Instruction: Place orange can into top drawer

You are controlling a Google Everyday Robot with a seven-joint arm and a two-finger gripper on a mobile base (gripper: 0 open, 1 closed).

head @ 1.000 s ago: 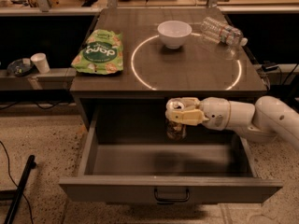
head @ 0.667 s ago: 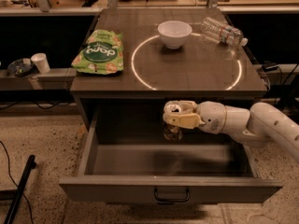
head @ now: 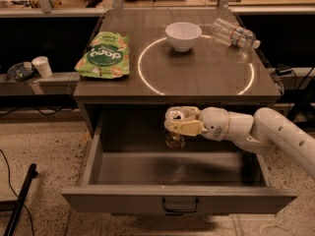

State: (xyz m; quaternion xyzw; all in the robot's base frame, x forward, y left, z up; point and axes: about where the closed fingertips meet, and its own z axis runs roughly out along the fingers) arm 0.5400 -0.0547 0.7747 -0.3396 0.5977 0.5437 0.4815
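I will use my gripper to set the orange can down near the back of the drawer's grey bottom point(head: 157, 151), toward the side with the snack bag.
The top drawer point(head: 123, 200) is pulled open below the tabletop, with a plain grey inside and a small dark handle point(head: 180, 206) on its front. My gripper point(head: 179, 130) reaches in from the right over the drawer's back middle. It is shut on the orange can point(head: 174, 141), which hangs just under the fingers inside the drawer, above its floor. The can's top shows between the fingers.
On the tabletop point(head: 206, 77) are a white bowl point(head: 183, 35), a clear plastic bottle point(head: 235, 33) lying at the back right and a green snack bag point(head: 104, 56) at the left. A white cup point(head: 42, 66) stands on a low shelf at the far left.
My gripper has moved a little to the left with the can, staying over the back of the open drawer.
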